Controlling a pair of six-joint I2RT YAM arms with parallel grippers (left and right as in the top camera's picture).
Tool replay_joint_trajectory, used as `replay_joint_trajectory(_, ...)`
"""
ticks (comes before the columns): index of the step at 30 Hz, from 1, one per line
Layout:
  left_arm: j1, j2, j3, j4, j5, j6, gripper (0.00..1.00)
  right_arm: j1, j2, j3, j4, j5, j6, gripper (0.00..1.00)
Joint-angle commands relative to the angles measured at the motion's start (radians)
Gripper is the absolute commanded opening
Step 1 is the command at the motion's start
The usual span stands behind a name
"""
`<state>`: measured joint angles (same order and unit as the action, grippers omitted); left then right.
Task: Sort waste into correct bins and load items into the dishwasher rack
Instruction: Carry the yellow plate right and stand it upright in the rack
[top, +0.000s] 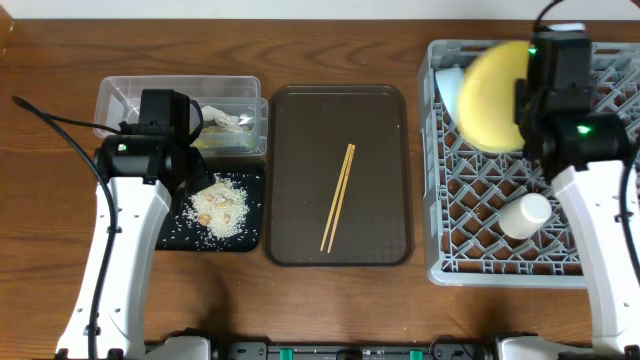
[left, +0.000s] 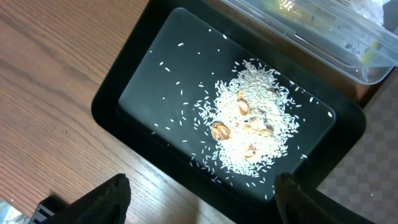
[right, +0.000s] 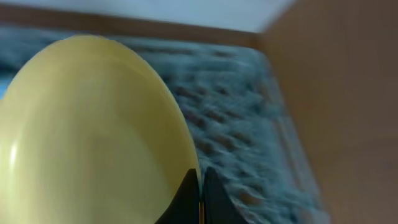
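Note:
The robot's right gripper will release the yellow plate in the grey dishwasher rack (top: 491, 146), between the pale blue cup and the white cup.
My right gripper (right: 200, 186) is shut on the rim of the yellow plate (top: 497, 95) and holds it on edge over the far left part of the grey dishwasher rack (top: 500, 255); the plate (right: 87, 137) fills the left half of the right wrist view. A white cup (top: 449, 84) and a pale blue cup (top: 525, 215) sit in the rack. The chopsticks (top: 338, 197) lie on the brown tray (top: 385, 120). My left gripper (left: 202, 199) is open and empty above the black tray (left: 155, 74), which holds rice scraps (left: 252, 124). The clear tub (top: 130, 95) holds a wrapper and white paper (top: 225, 122).
The black tray (top: 175, 232) sits in front of the clear tub at the left. The brown tray lies between it and the rack. Bare wooden table (left: 43, 87) shows left of the black tray.

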<state>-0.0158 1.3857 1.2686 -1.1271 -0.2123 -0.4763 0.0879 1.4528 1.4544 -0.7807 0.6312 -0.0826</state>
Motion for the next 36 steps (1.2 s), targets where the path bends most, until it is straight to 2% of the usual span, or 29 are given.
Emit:
replay_joint_trajectory(1,0.004,-0.007,0.009,-0.005,-0.005,-0.019,0.77,-0.008,-0.013,0.004,-0.034,0.164,-0.125,0.01)
replay_joint_trajectory(10,0.004,-0.007,0.009,-0.005,-0.005,-0.019,0.77,0.024,0.036,-0.001,-0.156,0.108,-0.102,0.01)
replay_joint_trajectory(22,0.004,-0.007,0.009,-0.005,-0.005,-0.019,0.77,0.108,0.149,-0.035,-0.168,0.105,-0.066,0.01)
replay_joint_trajectory(27,0.004,-0.007,0.009,-0.005,-0.005,-0.019,0.77,0.126,0.186,-0.035,-0.156,0.092,0.049,0.03)
replay_joint_trajectory(28,0.004,-0.007,0.009,-0.005,-0.005,-0.019,0.77,0.126,0.188,-0.035,-0.151,0.073,0.076,0.07)
replay_joint_trajectory(30,0.004,-0.007,0.009,-0.005,-0.005,-0.019,0.77,0.126,0.188,-0.035,-0.136,0.026,0.112,0.37)
replay_joint_trajectory(32,0.004,-0.007,0.009,-0.005,-0.005,-0.019,0.77,0.126,0.183,-0.035,-0.116,-0.003,0.151,0.58)
replay_joint_trajectory(36,0.004,-0.007,0.009,-0.005,-0.005,-0.019,0.77,0.126,0.143,-0.031,-0.061,-0.053,0.18,0.69)
